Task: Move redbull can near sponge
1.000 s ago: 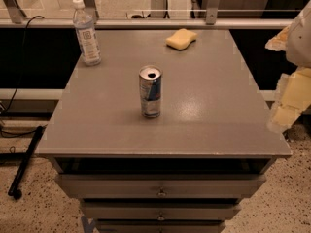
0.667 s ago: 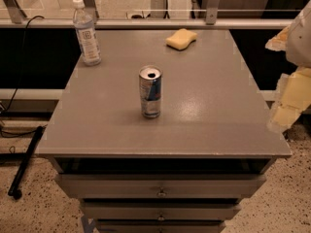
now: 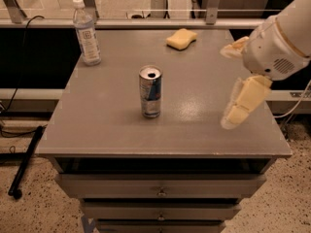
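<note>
Next, my gripper will go to the redbull can's middle (image 3: 150, 93) and close there, about halfway between its pull-tab top and its bottom.
The redbull can (image 3: 150, 92) stands upright near the middle of the grey table (image 3: 107, 125), its pull-tab top showing. The pale yellow sponge (image 3: 181, 38) lies at the table's far edge, right of centre, well behind the can. My gripper (image 3: 225, 88) hangs over the right part of the table, to the right of the can and apart from it. Its two pale fingers (image 3: 243, 103) are spread wide and hold nothing.
A clear plastic bottle (image 3: 86, 33) with a white cap stands at the table's far left corner. Drawers (image 3: 160, 192) sit under the tabletop. A metal rail (image 3: 146, 13) runs behind the table. A black bar (image 3: 24, 164) lies on the floor at left.
My arm and gripper have moved left, from beyond the table's right edge to over its right part, closer to the can. The can, sponge and bottle have not moved.
</note>
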You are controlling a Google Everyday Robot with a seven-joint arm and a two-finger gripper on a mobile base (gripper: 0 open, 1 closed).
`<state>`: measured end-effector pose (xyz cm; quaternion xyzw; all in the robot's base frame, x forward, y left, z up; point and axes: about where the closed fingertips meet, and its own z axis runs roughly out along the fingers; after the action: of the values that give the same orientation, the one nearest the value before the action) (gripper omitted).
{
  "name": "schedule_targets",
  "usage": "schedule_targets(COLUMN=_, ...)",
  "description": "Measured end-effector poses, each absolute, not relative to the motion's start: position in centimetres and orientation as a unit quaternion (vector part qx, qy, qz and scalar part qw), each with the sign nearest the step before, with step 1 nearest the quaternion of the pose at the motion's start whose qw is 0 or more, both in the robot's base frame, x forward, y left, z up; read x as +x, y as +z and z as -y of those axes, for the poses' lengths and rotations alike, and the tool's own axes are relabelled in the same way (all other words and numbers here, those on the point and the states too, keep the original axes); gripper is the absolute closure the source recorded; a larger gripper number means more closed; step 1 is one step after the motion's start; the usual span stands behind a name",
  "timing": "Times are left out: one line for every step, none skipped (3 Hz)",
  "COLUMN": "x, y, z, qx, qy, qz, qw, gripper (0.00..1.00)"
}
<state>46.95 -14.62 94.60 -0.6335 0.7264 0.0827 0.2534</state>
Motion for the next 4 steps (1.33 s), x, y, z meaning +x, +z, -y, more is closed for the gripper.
schedule_targets(x=48.3, y=93.2, z=9.6, qx=-0.644, qy=0.17, qz=-0.679, qw=0.308, gripper=0.0)
schedule_targets(x=49.0, y=92.8, z=4.9, qx=-0.649, qy=0.236, qz=-0.631, qw=0.354, gripper=0.0)
schedule_targets(x=50.3, y=92.0, z=2.0, qx=-0.644, qy=0.278, qz=-0.598, qw=0.389, gripper=0.0)
schedule_targets(x=51.4, y=90.8, z=0.0, qx=-0.632, qy=0.312, qz=-0.581, qw=0.407, gripper=0.0)
